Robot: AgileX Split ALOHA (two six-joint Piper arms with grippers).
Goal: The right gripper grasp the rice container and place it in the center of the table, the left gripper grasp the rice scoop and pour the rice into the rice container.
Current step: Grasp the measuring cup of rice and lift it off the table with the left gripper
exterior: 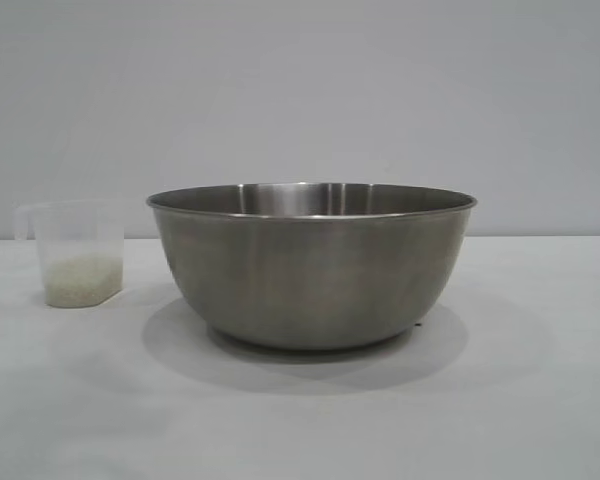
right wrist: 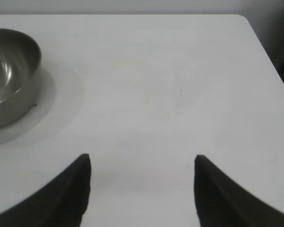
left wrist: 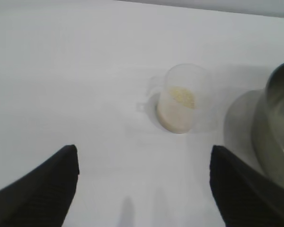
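My left gripper will next move to the rice scoop's handle [exterior: 22,221] [left wrist: 155,85], on the side away from the steel bowl, and close there.
The rice container [exterior: 311,265], a large steel bowl, stands on the white table [exterior: 540,400] in the middle of the exterior view; its edge also shows in the left wrist view [left wrist: 277,127] and the right wrist view [right wrist: 9,75]. To its left stands the rice scoop [exterior: 75,252], a frosted plastic cup with rice [exterior: 80,278] in its bottom. In the left wrist view the rice scoop [left wrist: 182,99] sits upright ahead of my left gripper [left wrist: 144,153], which is open and well short of it. My right gripper [right wrist: 142,161] is open over bare table, apart from the bowl. Neither gripper shows in the exterior view.
A plain grey wall [exterior: 300,90] stands behind the table. The table's far corner and edge [right wrist: 255,33] show in the right wrist view, with a dark area beyond. White tabletop lies between the right gripper and that edge.
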